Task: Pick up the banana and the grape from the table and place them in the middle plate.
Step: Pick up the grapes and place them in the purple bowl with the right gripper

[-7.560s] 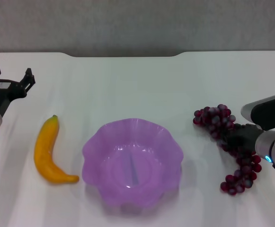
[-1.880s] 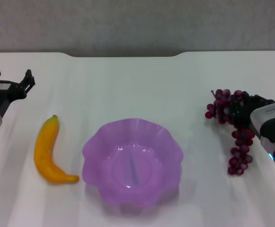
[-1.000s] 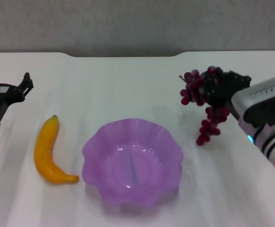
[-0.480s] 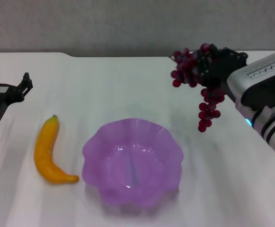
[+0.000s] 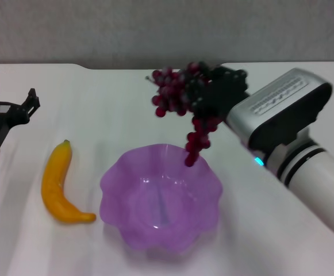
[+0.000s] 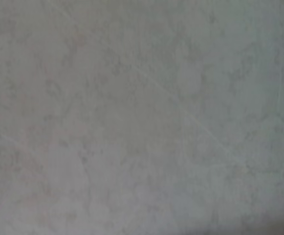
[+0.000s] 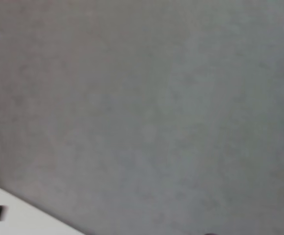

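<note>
My right gripper is holding the grape, which dangles over the middle plate's rim now, and will let go of it inside the middle plate [image 5: 184, 187], toward the plate's rim farthest from the banana.
In the head view my right gripper [image 5: 215, 92] is shut on the grape [image 5: 181, 95], a dark red-purple bunch held in the air. Its lower strand dangles over the far right rim of the middle plate [image 5: 121, 172], a translucent light-purple bowl with a wavy edge standing on the white table [image 5: 98, 109]. The orange-yellow banana [image 5: 57, 184] lies on the table left of the plate. My left gripper [image 5: 10, 102] is parked open at the far left, beyond the banana. The wrist views show mostly a grey surface, with a white corner of the table in the right one.
A grey wall [image 5: 167, 29] runs behind the table's far edge. My right arm [image 5: 304, 161] crosses the right side of the table at an angle.
My right gripper has lifted the grape off the table on the right and carried it left and up, until it hangs over the plate's rim. The left arm and the banana stayed put.
</note>
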### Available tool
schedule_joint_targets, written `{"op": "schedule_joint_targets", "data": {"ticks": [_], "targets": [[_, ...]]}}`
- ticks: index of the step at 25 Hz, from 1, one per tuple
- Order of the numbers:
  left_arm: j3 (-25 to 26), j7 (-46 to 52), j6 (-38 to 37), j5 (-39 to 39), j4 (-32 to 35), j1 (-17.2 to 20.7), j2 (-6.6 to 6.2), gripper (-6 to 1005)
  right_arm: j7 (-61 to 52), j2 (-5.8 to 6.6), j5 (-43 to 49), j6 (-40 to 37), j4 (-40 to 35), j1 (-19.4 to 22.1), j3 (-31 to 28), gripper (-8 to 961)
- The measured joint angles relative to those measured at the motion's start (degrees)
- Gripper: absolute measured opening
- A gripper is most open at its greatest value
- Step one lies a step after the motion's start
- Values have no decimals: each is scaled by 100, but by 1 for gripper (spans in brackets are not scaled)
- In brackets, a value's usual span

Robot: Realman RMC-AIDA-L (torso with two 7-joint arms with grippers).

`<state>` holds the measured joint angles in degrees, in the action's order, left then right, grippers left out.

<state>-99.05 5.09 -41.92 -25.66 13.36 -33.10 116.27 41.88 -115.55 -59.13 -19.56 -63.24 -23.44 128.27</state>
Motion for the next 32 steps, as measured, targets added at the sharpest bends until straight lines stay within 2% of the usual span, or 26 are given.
{"op": "schedule_joint_targets", "data": {"ticks": [8,23,32], "targets": [[9,0,0,0,29,-23,0,878,-282,-5,-19,-376,292,-299,786,249],[30,0,0,0,58,-30,0,877,-613,-10,4,-455,670,-447,1604,248],[30,0,0,0,63,-30,0,877,-1457,-20,-11,-456,1378,-553,1650,248]]}}
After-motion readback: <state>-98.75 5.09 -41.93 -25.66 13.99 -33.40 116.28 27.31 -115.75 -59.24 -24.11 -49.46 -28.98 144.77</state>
